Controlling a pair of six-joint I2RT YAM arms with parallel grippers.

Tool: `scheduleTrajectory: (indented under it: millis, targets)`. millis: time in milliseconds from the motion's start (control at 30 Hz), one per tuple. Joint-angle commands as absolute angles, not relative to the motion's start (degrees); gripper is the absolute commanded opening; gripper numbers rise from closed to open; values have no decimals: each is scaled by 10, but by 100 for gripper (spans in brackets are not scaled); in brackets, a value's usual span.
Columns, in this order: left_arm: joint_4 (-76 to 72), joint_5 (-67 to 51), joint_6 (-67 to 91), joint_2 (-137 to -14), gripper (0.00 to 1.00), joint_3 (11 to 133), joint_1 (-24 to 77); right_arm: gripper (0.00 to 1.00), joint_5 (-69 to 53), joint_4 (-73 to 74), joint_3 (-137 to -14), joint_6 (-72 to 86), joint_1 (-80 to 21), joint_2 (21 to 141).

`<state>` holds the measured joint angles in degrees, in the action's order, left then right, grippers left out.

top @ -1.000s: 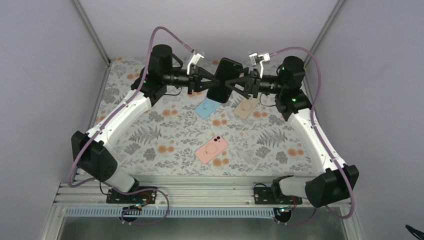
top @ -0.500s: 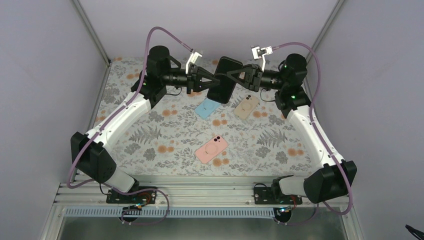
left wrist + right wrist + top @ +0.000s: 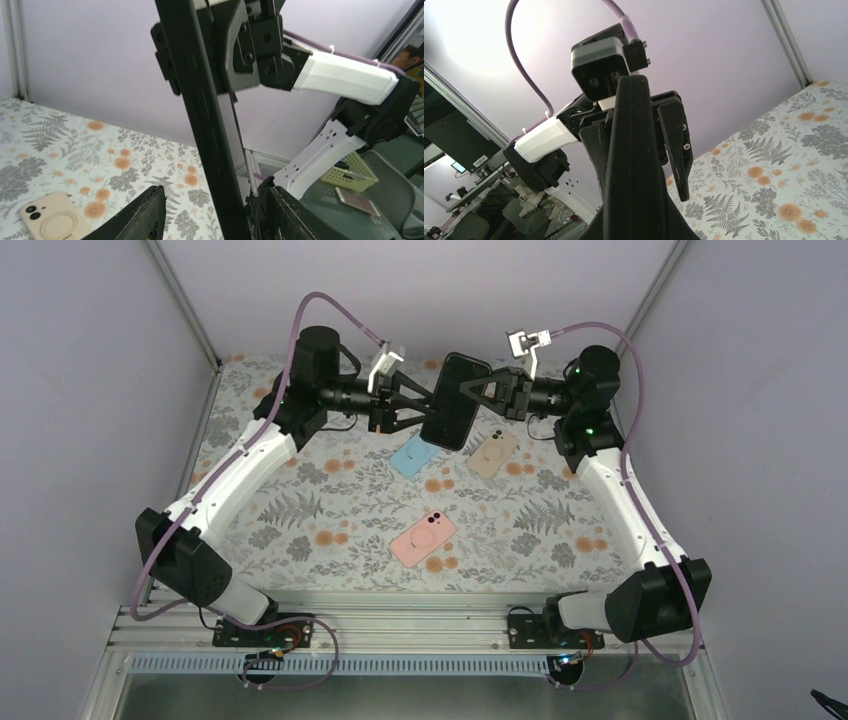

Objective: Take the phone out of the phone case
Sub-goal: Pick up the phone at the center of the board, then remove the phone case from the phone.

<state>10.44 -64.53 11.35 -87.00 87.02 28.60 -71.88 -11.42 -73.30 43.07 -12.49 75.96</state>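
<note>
My left gripper straddles phone and case along the long edge, so it should back off and pinch the case at its lower corner (image 3: 427,439).
A black phone in its black phone case (image 3: 455,400) is held upright in the air above the back of the table, between the two arms. My right gripper (image 3: 470,390) is shut on its right edge. In the right wrist view the phone's dark edge (image 3: 634,150) rises from my shut right gripper (image 3: 636,212). My left gripper (image 3: 428,410) stands open at the left edge. In the left wrist view the phone (image 3: 200,110) runs between the spread fingers of that gripper (image 3: 216,190), with a gap on the left side. I cannot tell phone from case.
Three other cases lie flat on the floral table (image 3: 300,520): a light blue one (image 3: 413,455), a beige one (image 3: 492,452) (image 3: 50,220) and a pink one (image 3: 424,537). Purple walls with metal posts (image 3: 185,300) enclose the table on three sides.
My right gripper has closed on the phone's right edge. My left gripper, shut on the phone before, has opened and drawn slightly left. The phone has shifted a little right.
</note>
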Motion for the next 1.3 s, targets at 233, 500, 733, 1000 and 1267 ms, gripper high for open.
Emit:
scheduleTrajectory:
  millis: [233,500,733,1000,1267]
  targets:
    - [281,-669,-93,-823,52,864,283,4,-753,-217,-742,507,-101,741]
    - [274,-661,-96,-810,50,833,282,4,-755,-239,-732,524,-97,736]
    - [263,-667,-83,-809,49,835,296,4,-749,-239,-726,523,-97,736]
    - [239,-669,-46,-825,47,850,302,4,-749,-237,-726,522,-97,740]
    - [245,-650,-63,-826,34,840,300,4,-755,-246,-724,533,-97,737]
